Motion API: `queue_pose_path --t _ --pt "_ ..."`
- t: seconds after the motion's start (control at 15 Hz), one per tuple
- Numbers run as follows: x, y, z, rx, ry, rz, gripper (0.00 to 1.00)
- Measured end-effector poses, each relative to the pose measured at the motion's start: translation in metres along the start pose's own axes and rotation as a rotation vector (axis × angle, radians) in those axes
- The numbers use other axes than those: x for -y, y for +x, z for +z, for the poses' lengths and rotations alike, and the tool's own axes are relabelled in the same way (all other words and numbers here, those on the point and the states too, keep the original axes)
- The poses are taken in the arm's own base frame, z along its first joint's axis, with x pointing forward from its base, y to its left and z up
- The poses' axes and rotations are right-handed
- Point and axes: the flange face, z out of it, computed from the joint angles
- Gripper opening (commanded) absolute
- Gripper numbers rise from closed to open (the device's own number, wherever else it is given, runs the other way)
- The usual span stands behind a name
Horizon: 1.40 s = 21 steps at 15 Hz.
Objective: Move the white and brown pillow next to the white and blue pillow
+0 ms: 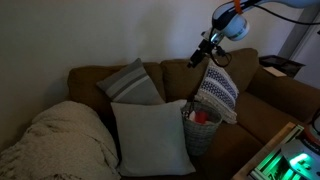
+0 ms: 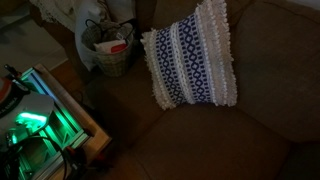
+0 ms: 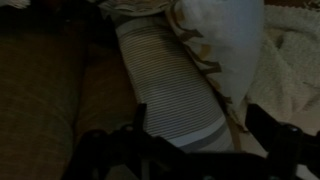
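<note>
Next, I move my gripper to the white and brown pillow and close it on its top corner (image 1: 175,104) (image 3: 236,98) beside the wicker basket.
The white and brown pillow (image 1: 150,138) stands at the sofa's front with its plain pale face showing. In the wrist view its edge with brownish wavy lines (image 3: 222,40) lies next to a grey striped pillow (image 3: 165,80). The white and blue pillow (image 1: 218,90) leans on the sofa back to the right, and it also shows in an exterior view (image 2: 190,58). My gripper (image 1: 206,47) hangs high over the sofa back, to the left of the white and blue pillow. In the wrist view the gripper (image 3: 200,130) is open and empty, its fingers dark on both sides.
The grey striped pillow (image 1: 132,80) leans on the brown sofa (image 1: 270,95) back. A wicker basket (image 1: 200,128) with items stands between the two task pillows, also seen in an exterior view (image 2: 108,52). A cream blanket (image 1: 50,140) covers the sofa's other end. A green-lit device (image 2: 35,120) stands beside the sofa.
</note>
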Motion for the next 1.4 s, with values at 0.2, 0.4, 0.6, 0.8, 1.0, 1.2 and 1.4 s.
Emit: queue_pose_path --t 0.2,0.4,0.6,0.8,1.0,1.2,1.4 --pt "0.003 0.01 0.022 0.015 0.049 -0.046 1.0" --pt "0.004 0.012 0.016 0.007 0.047 -0.047 1.0" --pt "0.013 0.012 0.023 0.029 0.083 -0.091 1.0" --pt "0.056 0.006 0.069 0.089 0.188 -0.212 1.0" --pt "0.115 -0.007 0.13 0.194 0.249 -0.355 1.0" --pt "0.155 -0.012 0.182 0.297 0.206 -0.529 1.0" --pt "0.16 -0.004 0.211 0.377 0.114 -0.689 1.0"
